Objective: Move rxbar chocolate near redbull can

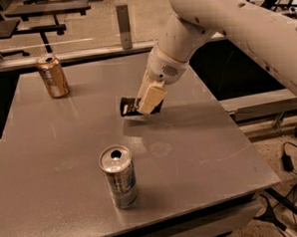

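Note:
My gripper will set the rxbar chocolate free on the grey table (155, 169) next to the redbull can, toward the cables.
The rxbar chocolate (127, 106), a small black-wrapped bar, is held at one end by my gripper (147, 108) near the middle of the grey table (205, 152). The bar sits tilted just above the surface, with its shadow under it. A cream-coloured finger (151, 96) covers its right end. The redbull can (119, 177), slim and silver with a shiny top, stands upright toward the front of the table, apart from the bar and nearer the camera.
A gold-orange can (53, 75) stands upright at the table's far left corner. The white arm (223, 22) reaches in from the upper right. The table's right and front edges drop off to floor with cables (290, 158).

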`<state>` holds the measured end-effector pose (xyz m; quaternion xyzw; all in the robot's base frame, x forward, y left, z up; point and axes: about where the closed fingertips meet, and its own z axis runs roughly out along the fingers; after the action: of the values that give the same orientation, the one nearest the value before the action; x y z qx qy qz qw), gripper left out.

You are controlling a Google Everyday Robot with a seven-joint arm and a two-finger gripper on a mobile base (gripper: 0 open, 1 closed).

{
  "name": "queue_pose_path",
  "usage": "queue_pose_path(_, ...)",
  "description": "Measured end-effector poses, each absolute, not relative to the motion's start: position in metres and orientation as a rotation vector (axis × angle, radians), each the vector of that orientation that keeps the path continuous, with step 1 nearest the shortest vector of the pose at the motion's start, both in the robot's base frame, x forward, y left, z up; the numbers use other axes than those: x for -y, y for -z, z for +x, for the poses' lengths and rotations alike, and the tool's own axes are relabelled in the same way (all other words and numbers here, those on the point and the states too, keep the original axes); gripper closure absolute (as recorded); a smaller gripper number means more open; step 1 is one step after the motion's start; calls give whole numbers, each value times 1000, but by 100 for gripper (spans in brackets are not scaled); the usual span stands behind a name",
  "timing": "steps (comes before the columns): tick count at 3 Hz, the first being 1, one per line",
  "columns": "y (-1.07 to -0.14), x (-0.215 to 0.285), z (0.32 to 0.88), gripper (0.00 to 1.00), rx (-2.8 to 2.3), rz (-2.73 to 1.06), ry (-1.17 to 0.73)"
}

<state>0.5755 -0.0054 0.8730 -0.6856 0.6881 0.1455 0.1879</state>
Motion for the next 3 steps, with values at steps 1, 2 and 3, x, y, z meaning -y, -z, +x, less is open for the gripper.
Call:
queue_pose_path(1, -884, 15, 528, 100, -1894, -1969, -445)
queue_pose_path(2, -888, 20, 488, 100, -1858, -2022, -487)
queue_pose_path(3, -883, 23, 455, 100, -1830, -2080, -541)
